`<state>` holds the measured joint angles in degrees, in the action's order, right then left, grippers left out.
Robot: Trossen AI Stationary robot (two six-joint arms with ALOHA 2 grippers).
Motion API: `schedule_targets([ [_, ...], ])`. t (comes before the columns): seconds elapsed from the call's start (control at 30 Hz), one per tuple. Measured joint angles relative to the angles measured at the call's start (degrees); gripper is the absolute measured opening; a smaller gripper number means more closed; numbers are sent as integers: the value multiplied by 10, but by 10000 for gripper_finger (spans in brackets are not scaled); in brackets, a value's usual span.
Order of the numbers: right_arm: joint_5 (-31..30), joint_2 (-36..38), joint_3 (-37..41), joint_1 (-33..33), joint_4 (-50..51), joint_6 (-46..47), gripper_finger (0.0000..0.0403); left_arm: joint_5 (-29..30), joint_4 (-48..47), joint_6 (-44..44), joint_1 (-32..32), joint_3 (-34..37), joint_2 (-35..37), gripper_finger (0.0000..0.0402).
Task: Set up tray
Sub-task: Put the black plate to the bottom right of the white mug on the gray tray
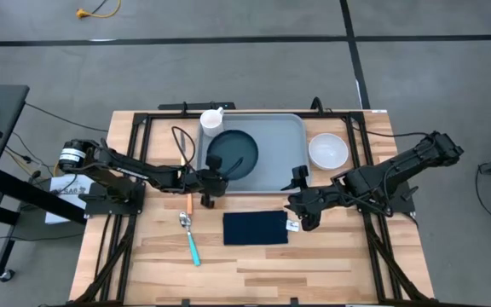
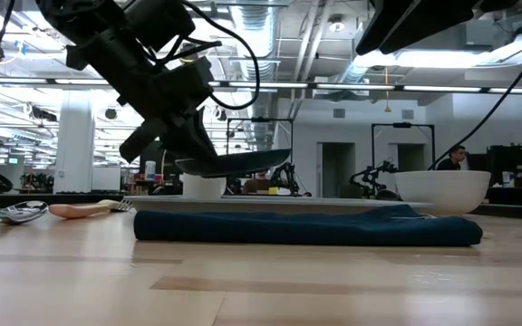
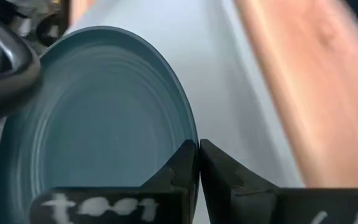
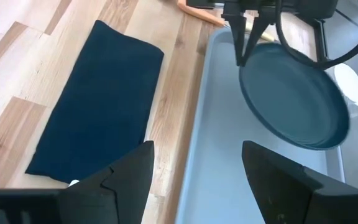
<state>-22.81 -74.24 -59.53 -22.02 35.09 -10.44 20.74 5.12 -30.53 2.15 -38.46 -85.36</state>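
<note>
I need to set the teal plate down with my left gripper and let go of it on the tray (image 1: 235, 158), between the white cup and the navy napkin.
The grey-blue tray (image 1: 271, 162) lies at the table's far middle and also shows in the left wrist view (image 3: 229, 87) and the right wrist view (image 4: 216, 155). The round dark teal plate (image 1: 233, 155) hovers over the tray's left half; the low view shows the plate (image 2: 238, 163) above the tray. My left gripper (image 1: 211, 181) is at the plate's near-left edge, shut on it. My right gripper (image 1: 301, 205) is open, by the tray's near right corner, its fingers (image 4: 197, 171) touching nothing. A dark navy napkin (image 1: 256, 228) lies flat in front of the tray. My left gripper pinches the plate's rim (image 3: 190, 127) at its near-left side between the two fingers (image 3: 182, 163), one above the rim and one below. The fingers come in from the table's left, slanting down. The plate is lifted clear of the tray (image 2: 270, 201), slightly tilted.
A white cup (image 1: 212, 119) stands at the tray's far left corner and a white bowl (image 1: 328, 151) sits right of the tray. An orange-handled utensil (image 1: 189, 203) and a teal-handled spoon (image 1: 190, 239) lie left of the napkin. Bare wood shows along the near edge.
</note>
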Motion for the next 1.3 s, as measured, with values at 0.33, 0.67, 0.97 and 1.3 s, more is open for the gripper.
schedule_targets([
  [0.33,0,0,0,0,7,10,237,-18,-5,14,-2,0,0,4],
  [0.67,0,0,0,0,7,10,237,-26,-15,14,-33,4,0,4],
  [0.97,0,0,0,0,7,10,237,-53,-9,12,-33,4,0,4],
  [1.3,2,0,0,0,7,15,237,-53,-18,14,-33,4,-1,4],
])
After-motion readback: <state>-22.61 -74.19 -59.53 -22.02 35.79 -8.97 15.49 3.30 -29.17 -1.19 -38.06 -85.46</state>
